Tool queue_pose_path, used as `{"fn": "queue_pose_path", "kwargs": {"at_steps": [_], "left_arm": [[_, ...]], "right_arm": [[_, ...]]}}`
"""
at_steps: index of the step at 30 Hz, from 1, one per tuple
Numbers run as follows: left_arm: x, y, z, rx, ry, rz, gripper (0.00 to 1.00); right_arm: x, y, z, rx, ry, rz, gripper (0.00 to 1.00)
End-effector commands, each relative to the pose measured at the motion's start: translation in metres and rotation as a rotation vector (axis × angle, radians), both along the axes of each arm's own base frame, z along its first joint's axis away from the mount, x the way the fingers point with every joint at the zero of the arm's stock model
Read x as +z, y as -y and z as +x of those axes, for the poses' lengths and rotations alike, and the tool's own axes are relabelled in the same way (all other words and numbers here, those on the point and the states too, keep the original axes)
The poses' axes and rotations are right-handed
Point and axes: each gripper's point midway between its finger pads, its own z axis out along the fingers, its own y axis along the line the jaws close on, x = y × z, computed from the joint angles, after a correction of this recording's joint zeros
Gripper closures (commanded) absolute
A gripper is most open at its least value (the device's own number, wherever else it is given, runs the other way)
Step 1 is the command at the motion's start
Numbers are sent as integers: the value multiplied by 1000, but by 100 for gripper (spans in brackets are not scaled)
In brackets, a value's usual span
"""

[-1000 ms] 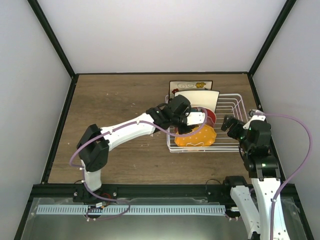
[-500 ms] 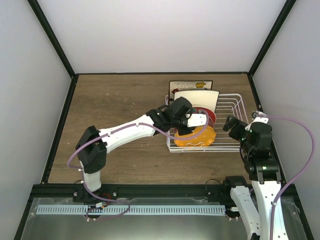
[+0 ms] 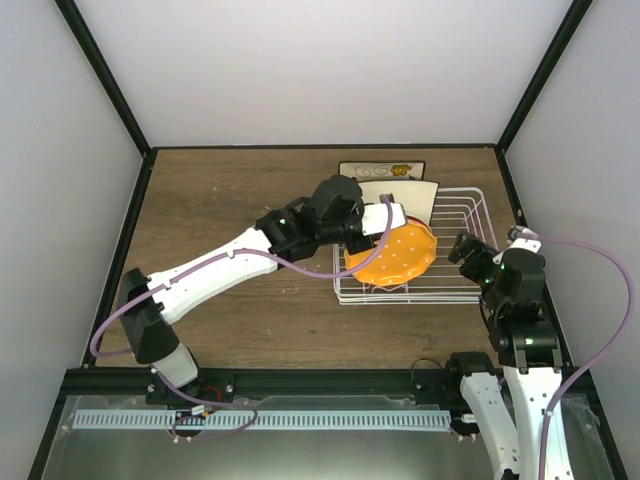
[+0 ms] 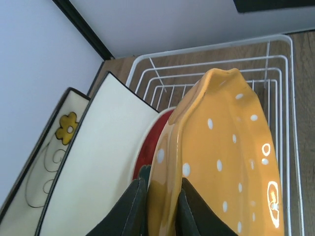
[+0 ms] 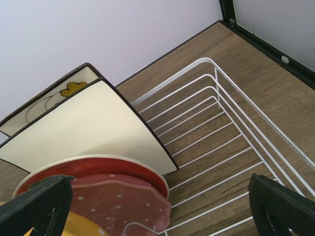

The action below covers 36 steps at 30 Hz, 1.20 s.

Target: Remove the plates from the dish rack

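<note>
The robot's left gripper should release the orange plate, now raised over the white wire rack, on the wood table (image 3: 278,209) next to the dish rack, close to the back wall.
My left gripper (image 3: 378,222) is shut on the rim of the orange dotted scalloped plate (image 3: 393,252) and holds it raised and tilted over the left part of the white wire dish rack (image 3: 463,192). In the left wrist view the fingers (image 4: 132,206) pinch the orange plate (image 4: 221,152). Behind it stand the red plate (image 4: 147,147), the plain cream square plate (image 4: 98,162) and the floral cream plate (image 4: 54,147). My right gripper (image 3: 467,247) is open and empty at the rack's right side. Its view shows the pink dotted plate (image 5: 113,201), the red plate (image 5: 93,167) and the cream square plate (image 5: 93,123). No blue plate shows.
The rack's right half (image 5: 236,128) holds only bare wire over the wood table (image 3: 230,200). Black frame posts and white walls close the table at the back and sides. The right rack wall (image 5: 275,132) lies close to my right gripper.
My left gripper has lifted the orange plate out of its slot, up and slightly back, and the plate now tilts face-up. The left arm has risen, its elbow swinging out to the left. The right arm barely moved.
</note>
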Motion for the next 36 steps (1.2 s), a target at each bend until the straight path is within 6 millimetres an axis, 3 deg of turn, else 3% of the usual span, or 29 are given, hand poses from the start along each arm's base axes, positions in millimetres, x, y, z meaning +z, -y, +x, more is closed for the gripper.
{"fn": "queue_pose_path", "kwargs": {"at_steps": [1, 7, 12, 17, 19, 21, 24, 30, 33, 36], "left_arm": [[100, -8, -2, 34, 128, -240, 96], [149, -44, 10, 151, 152, -391, 96], [194, -87, 28, 270, 166, -541, 96], [240, -150, 54, 432, 198, -704, 96], [253, -182, 69, 523, 193, -758, 96], [254, -224, 93, 651, 167, -804, 96], [232, -279, 124, 821, 107, -820, 96], [137, -375, 179, 1105, -187, -860, 96], [85, -401, 196, 1180, -338, -889, 96], [35, -404, 207, 1197, -488, -898, 96]], "right_arm": [[5, 5, -3, -38, 27, 19, 0], [2, 4, -4, -40, 31, 36, 0], [-5, 2, -4, -31, 18, 45, 0], [-9, 3, -4, -34, 9, 48, 0], [-9, 2, -4, -33, 11, 52, 0], [-8, 1, -4, -30, 14, 56, 0], [-7, 1, -2, -25, 19, 58, 0], [-10, -10, 10, 39, 2, 63, 0], [-11, -15, 16, 64, -14, 71, 0], [-8, -16, 19, 72, -7, 67, 0]]}}
